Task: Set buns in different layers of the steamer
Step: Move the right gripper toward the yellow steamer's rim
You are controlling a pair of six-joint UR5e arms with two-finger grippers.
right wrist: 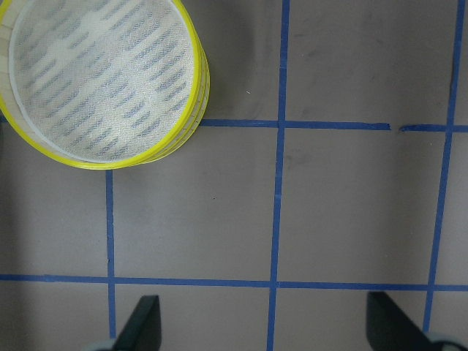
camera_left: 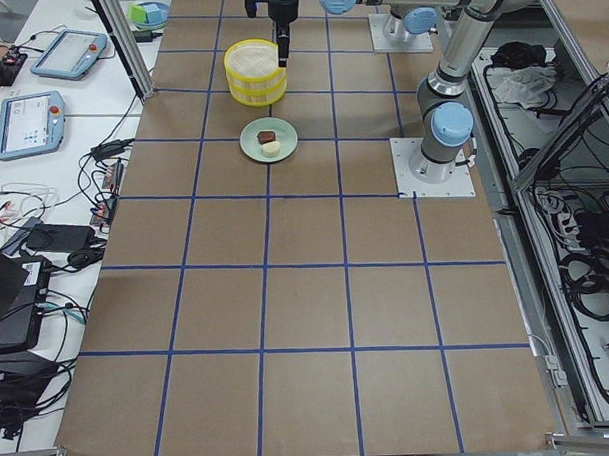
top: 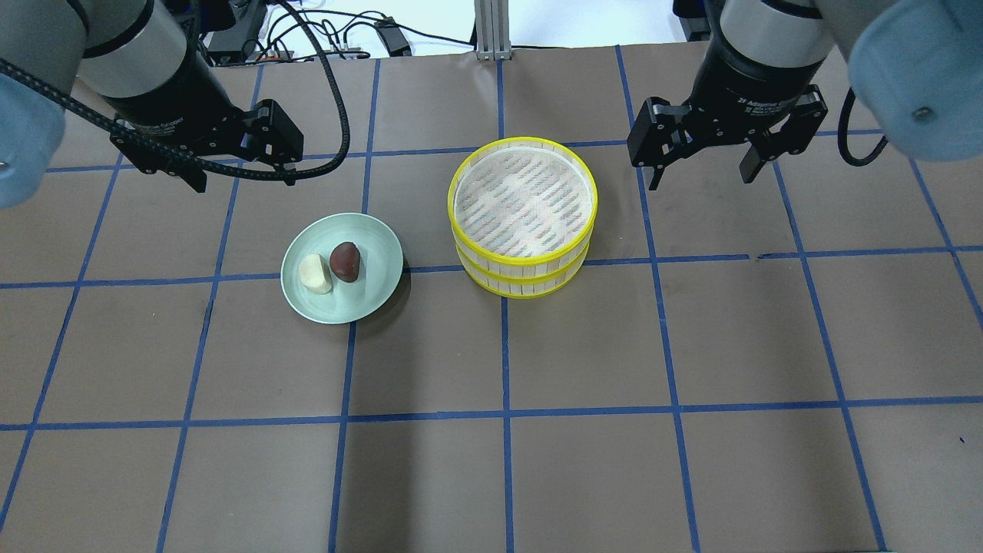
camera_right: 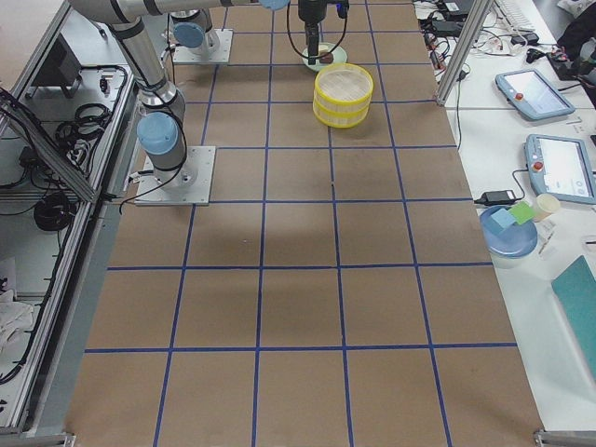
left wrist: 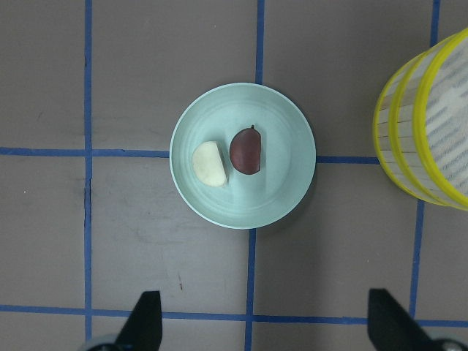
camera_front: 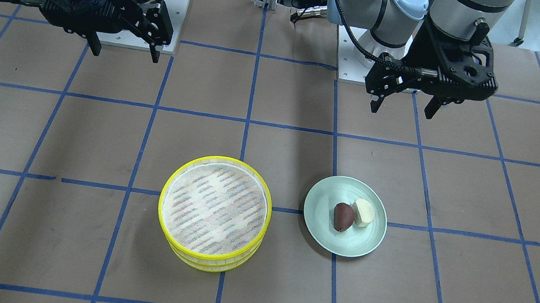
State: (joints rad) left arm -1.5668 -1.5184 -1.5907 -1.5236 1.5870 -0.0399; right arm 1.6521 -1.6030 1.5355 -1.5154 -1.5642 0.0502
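Note:
The top steamer tray's yellow rim (camera_front: 170,178) (right wrist: 186,114), on the side away from the green plate, is the next place my right gripper should go to and close.
Two stacked steamer trays (top: 522,270) with yellow rims stand mid-table; the top mesh is bare. They also show in the front view (camera_front: 206,259) and both wrist views (right wrist: 196,80) (left wrist: 409,146). A dark reddish-brown bun (top: 345,261) (camera_front: 343,216) (left wrist: 246,151) and a cream-white bun (top: 315,273) (camera_front: 363,212) (left wrist: 210,163) lie touching on a pale green plate (top: 361,303) (left wrist: 281,194). My left gripper (top: 242,178) (camera_front: 402,110) hangs open and empty above the table behind the plate. My right gripper (top: 701,177) (camera_front: 124,54) is open and empty, beside the steamer.
The table is brown paper with a blue tape grid. The arms' base plates (camera_front: 361,54) sit at the robot's side. Tablets (camera_right: 559,168) and a blue dish with blocks (camera_right: 507,233) lie on the side bench beyond the table edge.

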